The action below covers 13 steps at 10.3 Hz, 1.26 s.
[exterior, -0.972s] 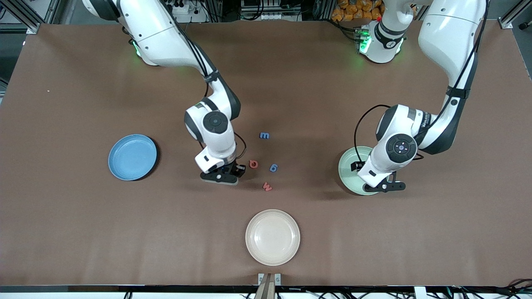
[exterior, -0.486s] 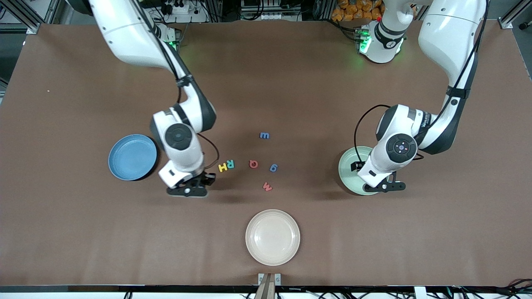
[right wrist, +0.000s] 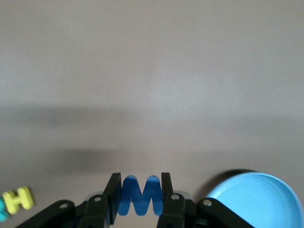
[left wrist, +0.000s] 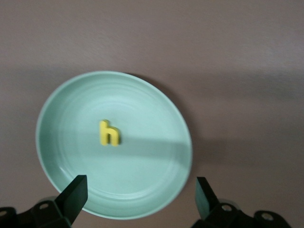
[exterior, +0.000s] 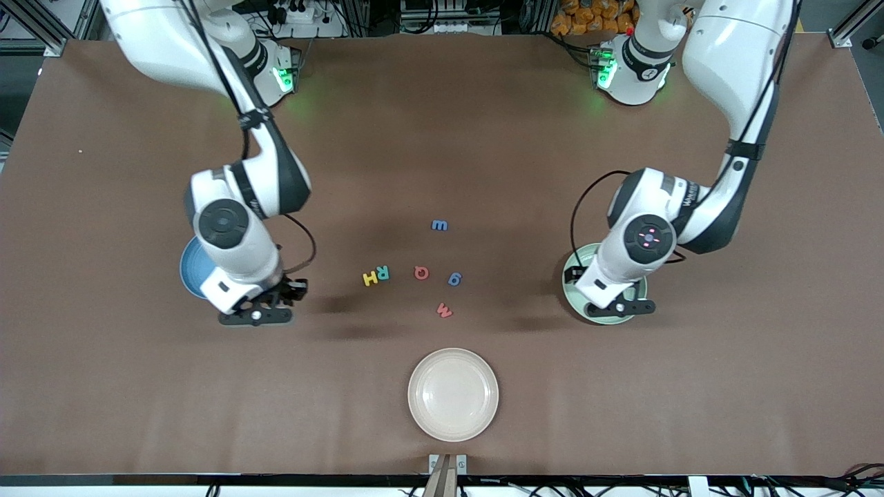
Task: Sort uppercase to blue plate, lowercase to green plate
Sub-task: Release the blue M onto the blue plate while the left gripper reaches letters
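I should use my right gripper to set the blue M, now hanging beside the blue plate, down close to the middle of the blue plate (exterior: 222,266) (right wrist: 258,213).
My right gripper (right wrist: 140,194) is shut on the blue M (right wrist: 140,195) and hangs in the air beside the blue plate (right wrist: 256,202). From the front that gripper (exterior: 257,316) sits at the plate's edge, and the arm covers most of the blue plate (exterior: 188,273). Over the green plate (left wrist: 156,118) my left gripper (left wrist: 140,187) is open and holds nothing. A yellow h (left wrist: 109,133) lies in that plate. On the table's middle lie the yellow H (exterior: 371,278), teal R (exterior: 382,273), red Q (exterior: 421,273), blue g (exterior: 454,279), red w (exterior: 444,310) and blue m (exterior: 439,225).
A larger cream plate (exterior: 452,393) stands nearer the front camera than the letters. The left arm's hand hides most of the green plate (exterior: 572,290) in the front view.
My right arm has carried the blue M away from the letter cluster to beside the blue plate, uncovering the H and R. The left arm shifted slightly over the green plate.
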Available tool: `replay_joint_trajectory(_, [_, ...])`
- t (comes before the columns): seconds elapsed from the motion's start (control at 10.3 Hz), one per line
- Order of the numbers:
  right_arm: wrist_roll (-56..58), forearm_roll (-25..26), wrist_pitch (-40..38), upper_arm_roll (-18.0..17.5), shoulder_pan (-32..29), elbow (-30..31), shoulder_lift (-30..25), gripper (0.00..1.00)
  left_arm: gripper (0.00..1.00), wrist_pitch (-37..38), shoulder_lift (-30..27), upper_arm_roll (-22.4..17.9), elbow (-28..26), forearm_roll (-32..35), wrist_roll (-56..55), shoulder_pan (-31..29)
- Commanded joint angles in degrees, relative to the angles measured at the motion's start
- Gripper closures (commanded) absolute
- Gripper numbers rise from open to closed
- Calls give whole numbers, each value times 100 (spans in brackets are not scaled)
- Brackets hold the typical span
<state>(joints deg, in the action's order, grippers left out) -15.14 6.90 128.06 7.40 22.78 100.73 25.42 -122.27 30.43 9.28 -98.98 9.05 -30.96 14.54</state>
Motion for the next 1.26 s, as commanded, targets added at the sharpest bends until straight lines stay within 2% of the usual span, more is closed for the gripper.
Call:
replay_joint_trajectory(0.0, [659,-136,61,-90,-378,1042,-931,65,0,37,287,-41,405,-87,-662,495])
replay_joint_trajectory(0.29, [1161,-294,44,-90,-704,1597,-1520,65,0,28,770,-41,1098,-96,-1882,918])
replay_joint_trajectory(0.49, [1486,-531,35,-90,-950,1984,-1890,65,0,-103,956,-41,1363,-79,-2054,1164])
replay_joint_trajectory(0.58, [1732,-593,35,-90,-1142,2142,-2004,65,0,-426,1009,-41,1390,-79,-2115,1313])
replay_joint_trajectory(0.68, [2047,-707,35,-81,-1362,2222,-2023,65,0,-638,1131,-41,1425,-96,-2272,1523])
replay_joint_trajectory(0.87, [2637,-900,174,-73,-1758,2389,-1971,65,0,-710,1534,-93,1863,-88,-3088,1910])
replay_joint_trajectory(1.17, [2824,-971,922,-64,-1865,2777,-1813,65,0,-728,1633,-93,2005,-88,-3451,2087])
